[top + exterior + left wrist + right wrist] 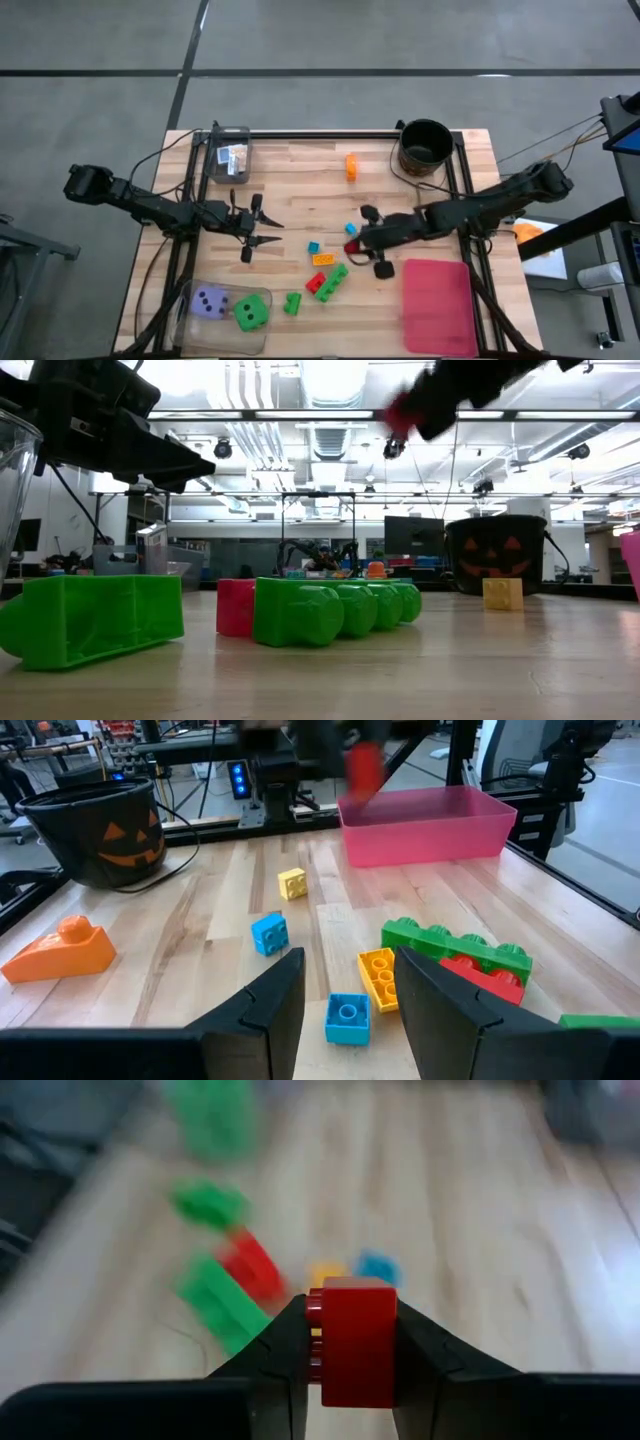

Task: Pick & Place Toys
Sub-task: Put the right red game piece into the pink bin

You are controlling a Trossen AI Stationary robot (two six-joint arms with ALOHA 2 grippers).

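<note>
I will release the red brick from my right gripper inside the pink tray [418,296], near its edge facing the loose bricks. The brick is now above the table's middle.
My right gripper [360,243] is shut on a small red brick [355,1340] above the table's middle; the brick also shows in the high view [352,246] and the low view [399,415]. My left gripper [262,228] is open and empty left of the middle, well above the table. In the left wrist view a blue brick [347,1018] lies just ahead of its open fingers [262,1010]. Blue [351,229], orange [323,259], green [335,277] and red [316,283] bricks lie on the wood. A purple die [210,301] and a green die [250,316] lie in a clear bin. My right gripper pinches the red brick by two opposite sides [322,1342] between its two fingers. The fingers come from the table's right side, slanting down. The brick is lifted clear of the table, well above the other bricks.
A pink tray [438,305] lies at the near right. A black bucket [425,147] stands at the far right. An orange brick [351,166] lies far middle. A clear bin with card packs [228,155] stands far left. A green brick [292,302] lies near the dice bin.
</note>
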